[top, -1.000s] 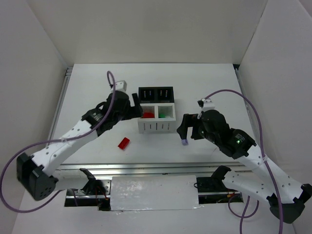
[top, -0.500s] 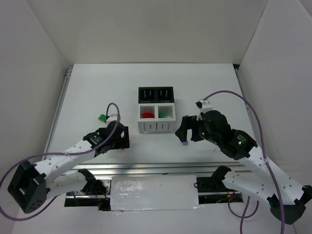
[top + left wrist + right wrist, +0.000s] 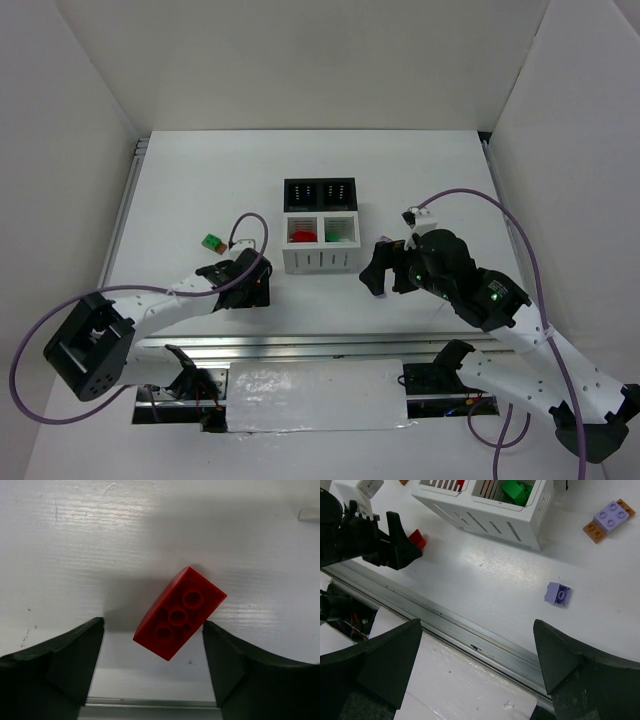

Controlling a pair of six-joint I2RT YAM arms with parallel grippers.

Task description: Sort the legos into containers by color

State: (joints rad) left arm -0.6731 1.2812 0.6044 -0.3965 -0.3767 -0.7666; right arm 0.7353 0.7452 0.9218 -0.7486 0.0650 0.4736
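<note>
Next, I bring my right gripper's fingers closed on the sides of the plain lavender lego [image 3: 378,293] [image 3: 557,594], which is the one nearer the front rail than the lavender-and-brown lego.
A red lego [image 3: 180,612] lies on the table between the open fingers of my left gripper [image 3: 152,632], which touch neither side of it. In the top view my left gripper [image 3: 257,288] is low near the front rail and covers that brick. The containers [image 3: 320,240] stand mid-table, with red pieces [image 3: 302,237] in the front left compartment and a green piece [image 3: 333,238] in the front right. My right gripper [image 3: 381,271] is open and empty. A lavender lego [image 3: 557,593] lies on the table ahead of it. A lavender-and-brown lego [image 3: 609,517] lies farther off.
A green-and-brown lego [image 3: 211,241] lies left of the containers. The metal front rail [image 3: 470,632] runs along the table's near edge, close to both grippers. White walls enclose the table on the left, right and back. The two black back compartments [image 3: 320,192] show no pieces.
My left arm has swung from beside the containers down to the front and now straddles the red lego. That uncovered the green-and-brown lego. My right gripper shifted slightly.
</note>
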